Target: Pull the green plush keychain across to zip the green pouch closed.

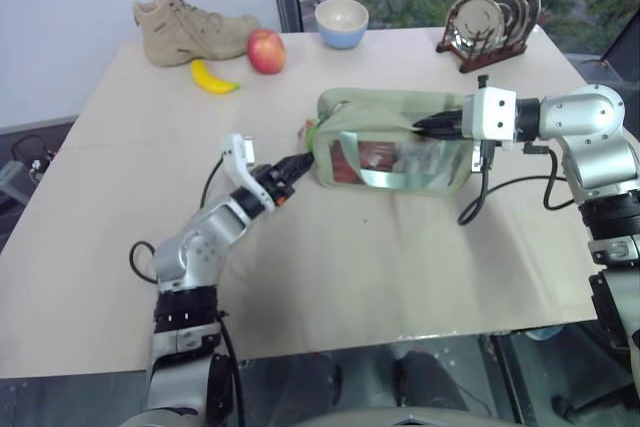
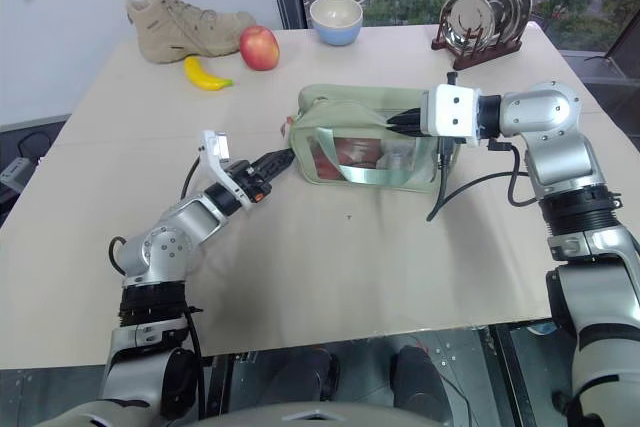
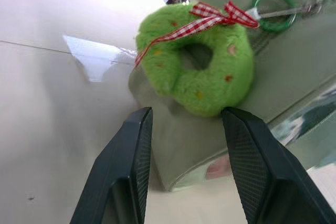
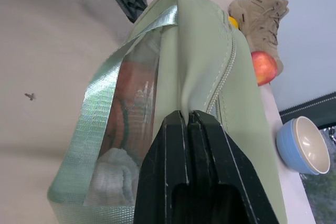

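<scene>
The plush keychain hangs down the pouch's end, away from my right gripper, so next my left gripper lifts it over the pouch's top and pinches the pouch's end seam (image 2: 303,162).
The pale green pouch (image 1: 390,147) lies on the table with its clear window facing me and its strap handle (image 4: 100,103) hanging over the front. At the pouch's left end, the lime-green plush keychain (image 3: 197,61), ring-shaped with a red checked ribbon, hangs from a green ring. My left gripper (image 1: 297,164) is open just short of the plush, one finger (image 3: 131,156) on each side and nothing between them. My right gripper (image 4: 188,116) reaches in from the right and is shut, pinching the pouch's top fabric beside the zipper (image 4: 223,77).
At the back of the table are a tan boot (image 1: 190,27), a banana (image 1: 213,78), an apple (image 1: 266,51), a blue bowl (image 1: 341,23) and a plate rack (image 1: 490,17). A black cable (image 1: 480,197) hangs from the right arm.
</scene>
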Robot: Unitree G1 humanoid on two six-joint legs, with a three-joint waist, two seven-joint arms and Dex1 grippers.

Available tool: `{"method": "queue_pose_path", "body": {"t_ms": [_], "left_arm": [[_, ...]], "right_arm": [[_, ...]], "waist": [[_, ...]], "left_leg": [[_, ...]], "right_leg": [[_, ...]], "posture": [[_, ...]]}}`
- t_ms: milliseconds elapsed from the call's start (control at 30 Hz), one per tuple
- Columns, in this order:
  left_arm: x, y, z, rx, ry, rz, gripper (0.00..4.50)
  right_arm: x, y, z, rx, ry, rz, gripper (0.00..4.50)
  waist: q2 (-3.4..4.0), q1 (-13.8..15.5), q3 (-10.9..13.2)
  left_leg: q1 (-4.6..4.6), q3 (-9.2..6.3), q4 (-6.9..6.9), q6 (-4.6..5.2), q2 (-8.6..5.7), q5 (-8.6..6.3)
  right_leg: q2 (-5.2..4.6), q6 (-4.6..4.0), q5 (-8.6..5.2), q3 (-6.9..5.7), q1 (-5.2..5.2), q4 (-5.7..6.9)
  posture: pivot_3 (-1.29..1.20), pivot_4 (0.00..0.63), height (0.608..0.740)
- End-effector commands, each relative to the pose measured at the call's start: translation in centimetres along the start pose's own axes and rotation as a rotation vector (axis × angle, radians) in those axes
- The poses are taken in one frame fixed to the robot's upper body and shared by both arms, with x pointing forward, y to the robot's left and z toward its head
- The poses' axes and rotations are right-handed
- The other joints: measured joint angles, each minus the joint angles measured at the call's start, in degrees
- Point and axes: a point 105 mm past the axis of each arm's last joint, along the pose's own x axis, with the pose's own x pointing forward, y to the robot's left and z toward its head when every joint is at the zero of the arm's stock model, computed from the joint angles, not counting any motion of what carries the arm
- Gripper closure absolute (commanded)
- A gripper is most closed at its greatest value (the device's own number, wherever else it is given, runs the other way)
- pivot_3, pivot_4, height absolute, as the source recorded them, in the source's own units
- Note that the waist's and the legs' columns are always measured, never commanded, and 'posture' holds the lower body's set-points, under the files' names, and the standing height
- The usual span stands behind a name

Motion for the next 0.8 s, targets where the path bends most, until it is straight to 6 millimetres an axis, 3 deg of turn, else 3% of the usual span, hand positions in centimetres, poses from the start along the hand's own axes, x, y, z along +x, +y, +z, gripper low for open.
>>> {"method": "queue_pose_path", "body": {"t_ms": [33, 133, 367, 433, 600, 733, 800], "left_arm": [[0.5, -1.3, 1.4, 0.053, -0.041, -0.042, 2.33], [1.0, -1.9, 1.3, 0.075, -0.044, -0.048, 2.33], [1.8, -2.1, 1.9, 0.315, -0.108, 0.005, 2.33], [1.9, -2.2, 2.1, 0.353, -0.128, 0.008, 2.72], [2.2, -2.4, 2.1, 0.389, -0.151, 0.005, 4.48], [2.2, -2.2, 2.9, 0.431, -0.196, 0.022, 4.48], [1.9, -2.3, 3.9, 0.576, -0.229, 0.036, 4.48]], "right_arm": [[-0.7, -0.8, 1.1, -0.043, -0.017, -0.035, 4.50], [-0.7, -0.8, 1.1, -0.042, -0.018, -0.035, 4.50], [-0.6, -0.7, 1.2, -0.039, -0.018, -0.035, 4.50], [-0.6, -0.7, 1.2, -0.038, -0.018, -0.034, 4.50], [-0.5, -0.7, 1.2, -0.038, -0.019, -0.034, 4.50], [-0.5, -0.7, 1.2, -0.037, -0.019, -0.036, 4.50], [-0.5, -0.8, 1.1, -0.036, -0.019, -0.038, 4.50]], "waist": [[0.00, 0.01, 0.00], [0.00, 0.08, 0.00], [-0.01, 0.19, 0.00], [-0.01, 0.19, 0.00], [-0.01, 0.15, 0.00], [-0.01, 0.17, 0.00], [-0.01, 0.16, 0.00]], "left_leg": [[0.00, 0.00, 0.02, 0.00, 0.00, 0.00], [0.00, -0.01, 0.04, 0.00, 0.00, 0.00], [-0.02, 0.00, 0.04, 0.00, 0.00, 0.00], [-0.02, 0.00, 0.05, 0.00, 0.00, 0.00], [-0.03, 0.00, 0.04, 0.00, 0.00, 0.00], [-0.02, -0.01, 0.04, 0.00, 0.00, 0.00], [-0.03, 0.00, 0.04, 0.00, 0.00, 0.00]], "right_leg": [[0.00, 0.00, 0.00, 0.00, 0.00, 0.00], [0.00, 0.00, 0.00, 0.00, 0.00, -0.03], [0.00, 0.00, 0.00, -0.01, 0.03, -0.18], [0.00, 0.00, 0.00, -0.01, 0.03, -0.19], [0.00, 0.00, 0.00, -0.01, 0.03, -0.21], [0.00, 0.00, 0.00, -0.01, 0.02, -0.20], [0.00, 0.00, 0.00, -0.01, 0.02, -0.21]], "posture": [[0.00, 0.150, 0.740], [0.00, 0.150, 0.740], [0.00, 0.150, 0.740], [0.00, 0.150, 0.740], [0.00, 0.150, 0.740], [0.00, 0.150, 0.740], [0.00, 0.150, 0.740]]}}
